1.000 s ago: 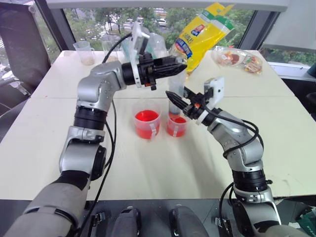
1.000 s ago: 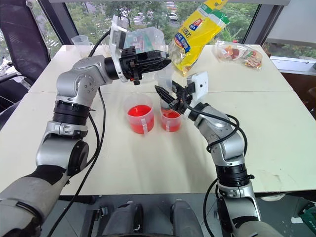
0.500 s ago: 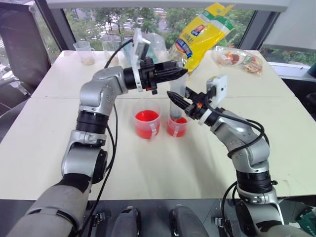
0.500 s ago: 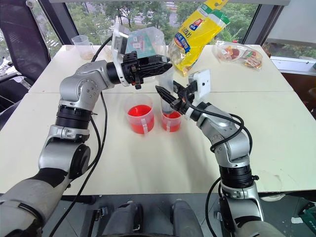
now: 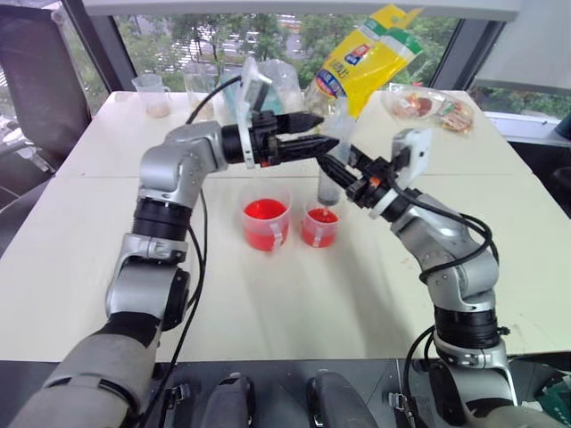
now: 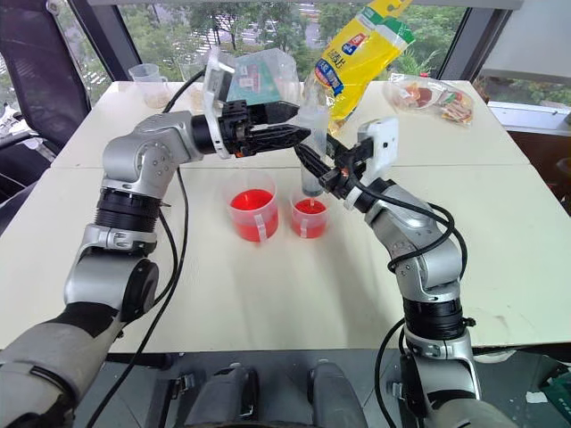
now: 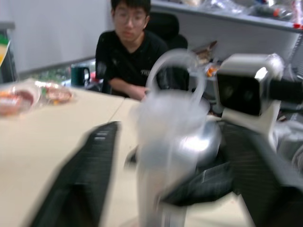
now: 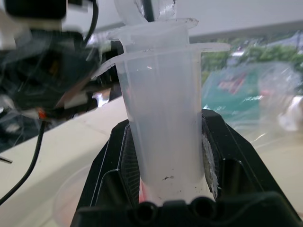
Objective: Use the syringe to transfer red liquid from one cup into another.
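Next, I set the syringe down with my right gripper on the bare table (image 5: 400, 206) next to the narrower cup, away from the wider cup.
The syringe (image 5: 335, 129) stands upright over the narrower cup (image 5: 319, 228), which holds red liquid (image 5: 321, 217). My right gripper (image 5: 334, 171) is shut on its clear barrel (image 8: 163, 113), a black finger (image 8: 118, 175) on each side. My left gripper (image 5: 312, 134) reaches in level from the left. It is open, with the syringe's white plunger top (image 7: 165, 123) between its spread fingers (image 7: 80, 179). The wider cup (image 5: 266, 225), also with red liquid, stands just left of the narrower one. The barrel looks nearly empty.
A yellow bag (image 5: 366, 58) and a clear bag (image 5: 281, 80) stand behind the cups. Clear beakers (image 5: 153, 94) are at the back left and packed snacks (image 5: 433, 105) at the back right. A person (image 7: 130, 42) sits beyond the table.
My left gripper's fingers, closed at the syringe's top before, have spread apart. The right gripper keeps its hold on the barrel.
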